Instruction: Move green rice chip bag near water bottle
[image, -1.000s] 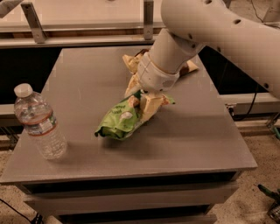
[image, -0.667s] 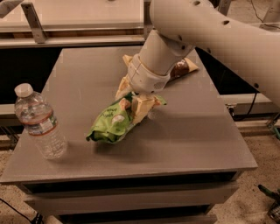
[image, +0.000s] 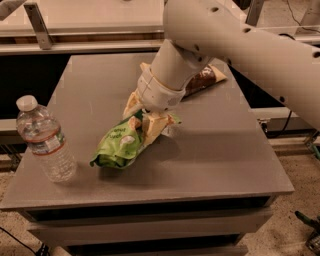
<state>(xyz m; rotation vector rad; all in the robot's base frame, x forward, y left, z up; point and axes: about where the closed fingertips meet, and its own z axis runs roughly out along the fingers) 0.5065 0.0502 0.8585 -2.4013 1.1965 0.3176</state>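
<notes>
Next, my gripper lets go of the green rice chip bag on the grey table (image: 112, 150) next to the lower half of the water bottle.
The green rice chip bag (image: 119, 145) lies crinkled on the grey table (image: 215, 150), near the front middle. My gripper (image: 142, 120) is shut on the bag's right end, its cream fingers (image: 154, 127) on either side of that end. The water bottle (image: 45, 141) stands upright at the front left corner, clear with a white cap and a red-striped label. The bag's left tip is only about two fingers' width to the right of the bottle. My white arm comes in from the upper right.
A brown-and-tan snack bag (image: 202, 80) lies at the back right of the table, partly hidden by my arm. A pale counter edge (image: 75, 45) runs behind the table. The table's front edge is close below the bag.
My gripper has moved left and toward the front with the green bag in it. The bag is now closer to the water bottle. The bottle has not moved.
</notes>
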